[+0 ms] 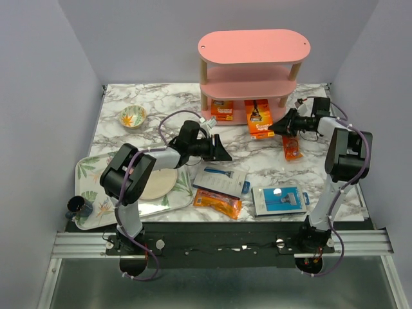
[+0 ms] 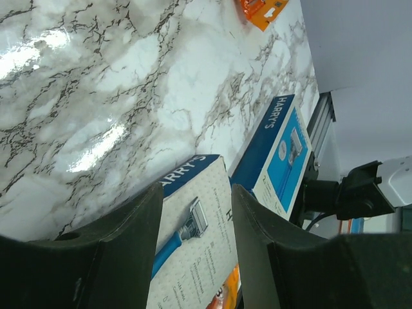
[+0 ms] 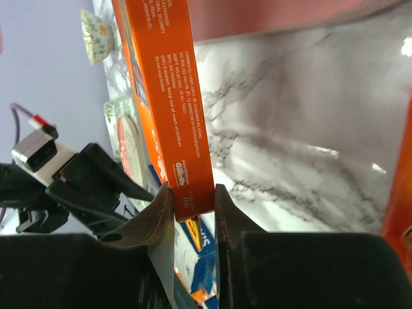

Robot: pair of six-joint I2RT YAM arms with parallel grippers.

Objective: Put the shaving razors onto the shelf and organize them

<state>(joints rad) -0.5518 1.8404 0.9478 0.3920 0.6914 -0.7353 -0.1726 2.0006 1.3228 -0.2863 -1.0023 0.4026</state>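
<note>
The second orange pack's front end sticks out past the shelf's bottom board, so my right gripper will keep hold of its front end [image 3: 195,202] and push it deeper.
The pink three-tier shelf [image 1: 253,46] stands at the back. One orange razor pack [image 1: 222,111] lies on its bottom board. My right gripper [image 1: 280,123] is shut on a second orange pack [image 1: 260,120] at the front edge of that board; in the right wrist view this pack [image 3: 168,96] sits pinched between the fingers [image 3: 192,198]. Two more orange packs [image 1: 291,149] [image 1: 217,203] lie on the table. My left gripper [image 1: 223,152] is open and holds nothing, hovering over a blue-and-grey razor card [image 2: 193,238]. The other blue card [image 1: 278,199] lies near the front.
A floral tray [image 1: 87,172] with a round plate [image 1: 159,183] sits front left, and a dark cup [image 1: 80,206] stands at its corner. A small floral bowl [image 1: 132,116] is at the back left. Purple walls close in on both sides.
</note>
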